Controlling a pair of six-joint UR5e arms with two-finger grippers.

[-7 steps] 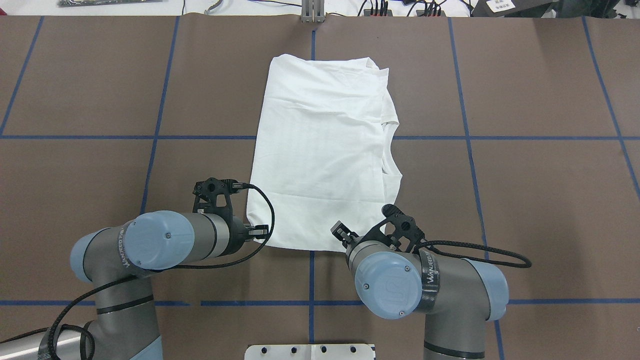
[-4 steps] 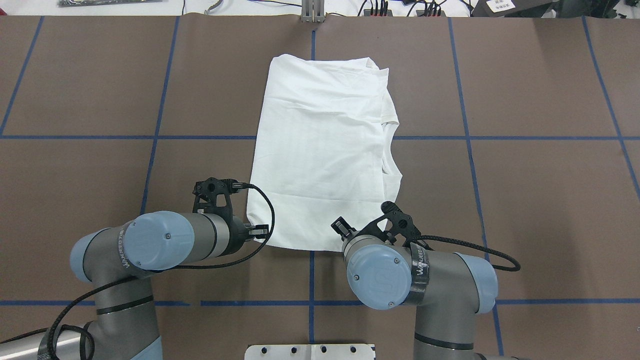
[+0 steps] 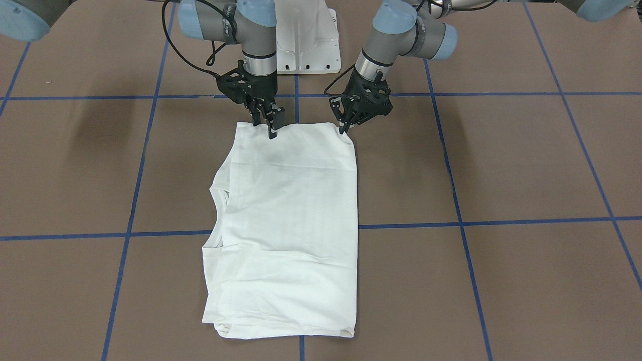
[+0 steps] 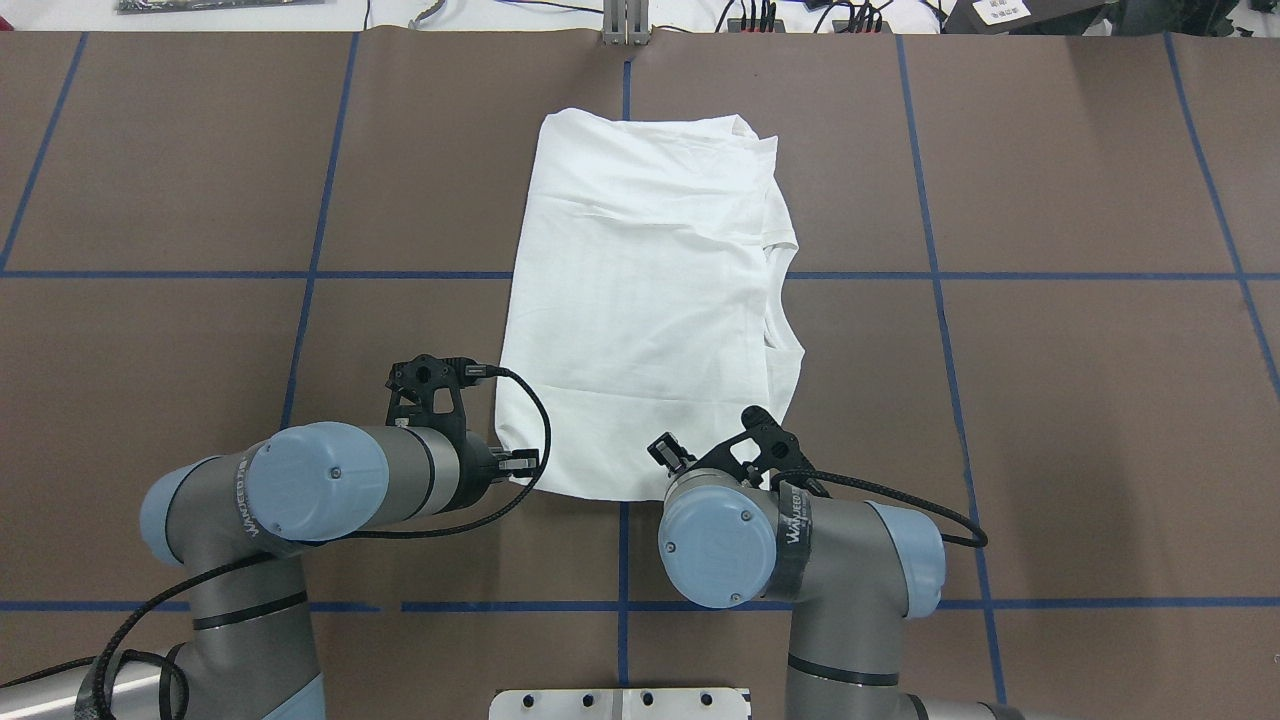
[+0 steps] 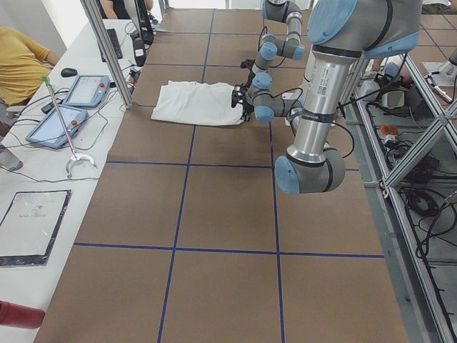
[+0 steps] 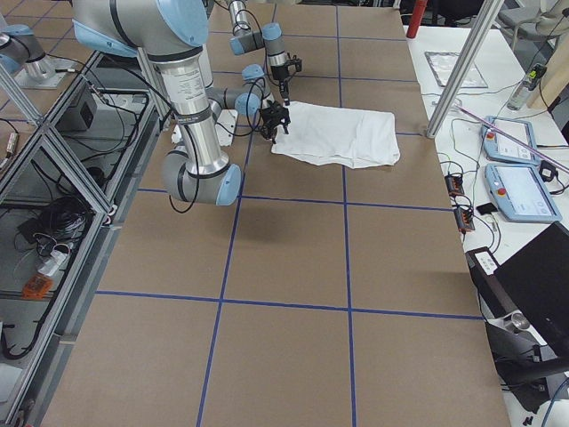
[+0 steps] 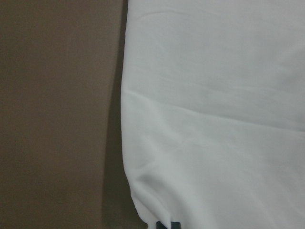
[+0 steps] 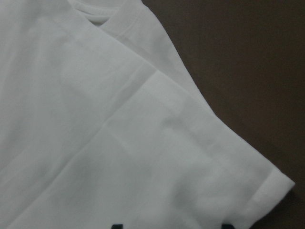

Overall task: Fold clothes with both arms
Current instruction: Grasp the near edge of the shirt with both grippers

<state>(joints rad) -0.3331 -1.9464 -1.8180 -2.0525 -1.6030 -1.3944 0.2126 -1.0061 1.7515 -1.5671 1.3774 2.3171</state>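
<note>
Next, I shift my open right gripper toward the shirt's sleeve corner, as it is inward of that corner, and pinch the shirt's near hem [image 3: 263, 132] before both grippers lift.
The clothes are one white shirt [image 4: 640, 300], folded lengthwise into a long strip on the brown table [image 4: 1050, 400], with its sleeve and collar edges on the right side. In the front-facing view the shirt [image 3: 291, 225] runs away from the robot. My left gripper [image 3: 344, 130] is shut on the strip's near left corner, seen from overhead at the left gripper [image 4: 520, 463]. The left wrist view shows the shirt [image 7: 214, 119], the table and the gripper's fingertips. My right gripper [image 3: 266, 125] is open over the near hem. Its fingertips [image 8: 116, 225] stand wide apart above the shirt [image 8: 95, 143].
The white pedestal mount [image 4: 620, 703] sits at the robot's edge. Blue tape lines [image 4: 930, 275] cross the table. A side bench with tablets [image 5: 71, 100] and a seated person [image 5: 21, 64] lies beyond the far edge, behind metal posts [image 5: 107, 50].
The right arm has swung leftward along the shirt's near hem, bringing its gripper further in over the cloth. The left arm and the shirt have not moved.
</note>
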